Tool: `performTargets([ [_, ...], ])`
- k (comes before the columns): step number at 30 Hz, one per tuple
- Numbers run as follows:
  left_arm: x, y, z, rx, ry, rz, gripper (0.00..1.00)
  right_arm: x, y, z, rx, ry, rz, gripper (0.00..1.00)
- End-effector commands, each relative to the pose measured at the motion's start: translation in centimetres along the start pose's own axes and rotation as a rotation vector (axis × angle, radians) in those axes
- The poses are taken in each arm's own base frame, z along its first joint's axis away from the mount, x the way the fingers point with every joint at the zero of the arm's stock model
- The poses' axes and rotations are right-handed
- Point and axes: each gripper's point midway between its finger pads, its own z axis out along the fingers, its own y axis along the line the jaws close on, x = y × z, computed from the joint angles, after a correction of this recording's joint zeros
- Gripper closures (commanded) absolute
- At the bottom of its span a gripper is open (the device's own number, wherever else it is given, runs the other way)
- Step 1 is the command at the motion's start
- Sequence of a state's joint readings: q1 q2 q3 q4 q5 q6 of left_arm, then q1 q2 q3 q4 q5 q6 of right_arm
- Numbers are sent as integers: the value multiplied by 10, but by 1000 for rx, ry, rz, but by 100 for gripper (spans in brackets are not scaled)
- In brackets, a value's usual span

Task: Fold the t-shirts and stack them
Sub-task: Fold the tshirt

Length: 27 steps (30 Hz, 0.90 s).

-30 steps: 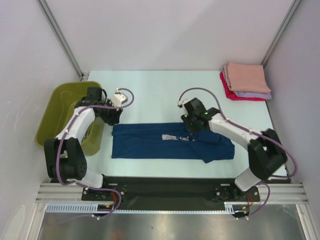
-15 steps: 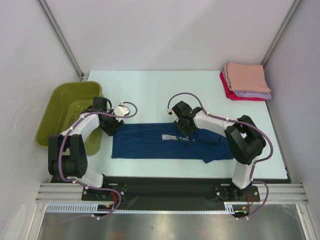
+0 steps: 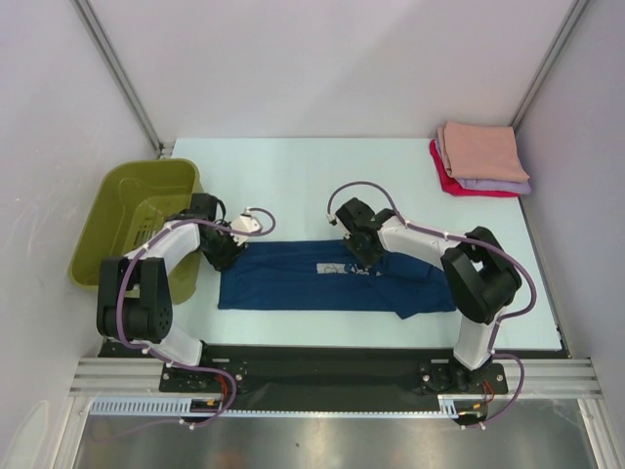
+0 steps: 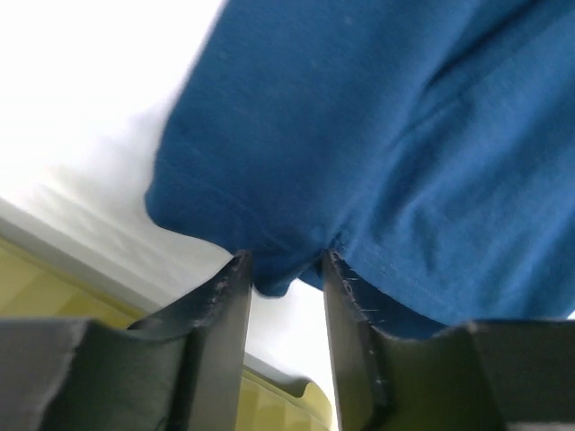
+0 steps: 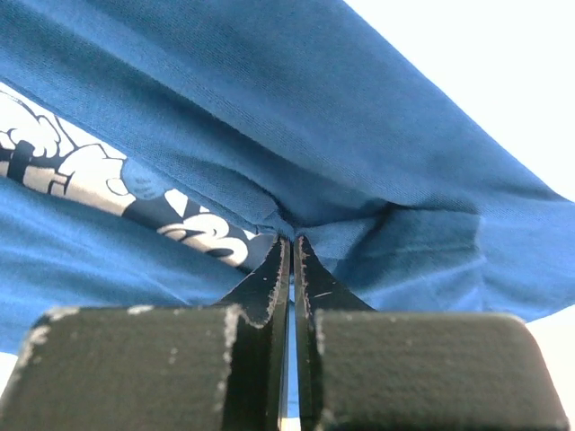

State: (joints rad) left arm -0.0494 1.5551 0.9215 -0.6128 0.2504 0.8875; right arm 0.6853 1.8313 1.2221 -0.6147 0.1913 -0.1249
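The navy blue t-shirt's bunched edge is at my left gripper's fingers and the t-shirt's far corner is outside them, so I should open them and pinch that far corner point(image 4: 164, 199).
The navy blue t-shirt point(image 3: 322, 283) lies as a long folded band across the near table, its pale print point(image 3: 344, 270) facing up. My left gripper point(image 3: 227, 256) is at its far left corner. In the left wrist view it point(image 4: 283, 260) is only partly open, with the shirt's edge point(image 4: 274, 278) bunched between the fingertips and the far corner outside them. My right gripper point(image 3: 364, 258) sits on a fold in the middle of the shirt, by the print. In the right wrist view it point(image 5: 292, 241) is shut, pinching a fold of the navy cloth point(image 5: 377, 242). Peach point(image 3: 480, 149), lavender point(image 3: 503, 185) and red point(image 3: 441, 174) tees lie stacked at the far right.
The olive-green basket point(image 3: 127, 210) stands at the left table edge, right beside my left arm. Grey walls and metal frame posts enclose the table on the left, right and back.
My left gripper moved right and nearer, onto the shirt's edge by its far left corner. My right gripper came down onto a fold in the middle of the shirt, by the print.
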Motion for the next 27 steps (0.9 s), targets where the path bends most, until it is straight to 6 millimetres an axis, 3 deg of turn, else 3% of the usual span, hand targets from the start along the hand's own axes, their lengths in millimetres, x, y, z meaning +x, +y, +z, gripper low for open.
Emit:
performTargets([
  [1, -1, -15, -3, 72, -16, 60, 50, -11, -14, -25, 43, -42, -14, 100],
  [5, -2, -13, -5, 56, -25, 99, 44, -12, -14, -31, 38, -61, -17, 100],
  [8, -2, -2, 0, 14, -15, 86, 48, -12, -12, -33, 25, -66, -20, 100],
  [9, -4, 2, 2, 11, -13, 77, 64, -11, -12, -33, 25, -64, -20, 100],
  [11, -6, 4, 3, 12, -10, 56, 82, -8, -11, -33, 21, -60, -26, 100],
  [12, -10, 7, 2, 9, -18, 56, 97, -6, -12, -34, 22, -59, -24, 100],
  [13, -12, 8, 0, 2, -26, 59, 100, -3, -12, -33, 25, -54, -24, 100],
  [20, -24, 10, -17, -29, -82, 96, 100, 10, -20, -45, 12, -47, 11, 100],
  [27, -16, 21, -22, -55, -53, 99, 100, 22, -6, -41, -49, -14, -1, 100],
])
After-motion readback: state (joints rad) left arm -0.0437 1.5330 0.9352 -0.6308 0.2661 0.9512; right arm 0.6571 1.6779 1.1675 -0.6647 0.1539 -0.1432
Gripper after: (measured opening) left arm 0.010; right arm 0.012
